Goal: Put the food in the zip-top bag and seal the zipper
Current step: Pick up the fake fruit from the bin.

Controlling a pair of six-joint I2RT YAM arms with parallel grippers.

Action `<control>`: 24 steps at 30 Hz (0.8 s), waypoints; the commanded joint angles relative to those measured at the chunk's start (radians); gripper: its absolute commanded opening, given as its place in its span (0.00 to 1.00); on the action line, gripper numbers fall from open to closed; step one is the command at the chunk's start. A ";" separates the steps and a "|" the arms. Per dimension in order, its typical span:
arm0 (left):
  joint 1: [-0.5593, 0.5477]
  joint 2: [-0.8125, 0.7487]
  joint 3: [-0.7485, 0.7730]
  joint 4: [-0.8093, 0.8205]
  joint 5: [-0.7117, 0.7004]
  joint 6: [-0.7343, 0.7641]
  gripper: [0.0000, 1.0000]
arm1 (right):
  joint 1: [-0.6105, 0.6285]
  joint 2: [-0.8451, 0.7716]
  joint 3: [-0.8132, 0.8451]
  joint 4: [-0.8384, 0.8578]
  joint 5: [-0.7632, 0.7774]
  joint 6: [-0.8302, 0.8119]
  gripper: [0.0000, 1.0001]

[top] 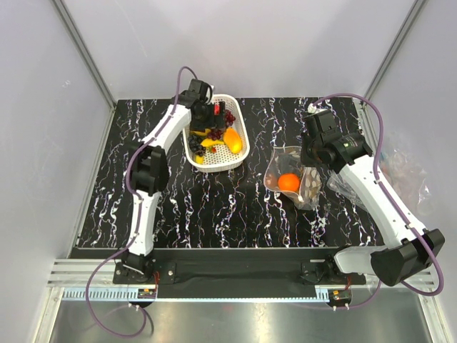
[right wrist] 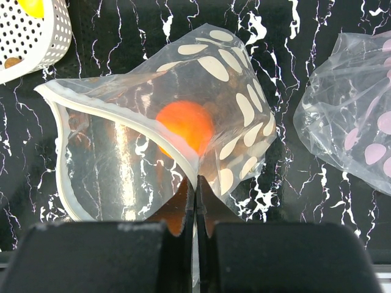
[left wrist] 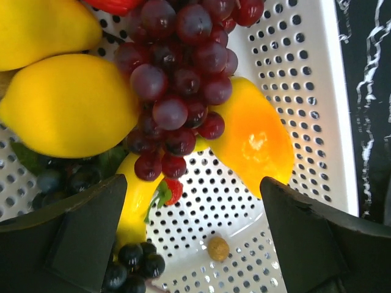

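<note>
The robot's left gripper should go next to the stem end of the dark berries point(top: 201, 151) point(left wrist: 135, 273), beside the banana in the white basket, and close there.
The food lies in a white perforated basket point(left wrist: 305, 91) point(top: 236, 158): two yellow lemons point(left wrist: 67, 104), a bunch of dark red-purple grapes point(left wrist: 177, 73), an orange-yellow fruit point(left wrist: 253, 143), a banana point(left wrist: 131, 204), a small strawberry point(left wrist: 171, 190) and dark berries point(left wrist: 131, 262). My left gripper point(left wrist: 194, 183) point(top: 212, 118) hangs open over this fruit, holding nothing. The clear zip-top bag point(right wrist: 122, 165) point(top: 275, 171) lies mouth open toward the basket with an orange point(right wrist: 185, 125) point(top: 288, 182) inside. My right gripper point(right wrist: 196, 183) point(top: 307, 171) is shut on the bag's white zipper rim.
A second clear spotted bag point(right wrist: 348, 122) point(top: 407, 171) lies crumpled at the right edge of the black marbled table point(top: 214, 207). The basket's corner point(right wrist: 36, 30) shows just left of the open bag. A small tan ball point(left wrist: 218, 248) rests on the basket floor.
</note>
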 commanded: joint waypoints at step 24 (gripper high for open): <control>-0.116 0.007 0.020 -0.047 -0.117 0.023 0.93 | -0.003 -0.035 -0.024 0.043 -0.022 -0.021 0.00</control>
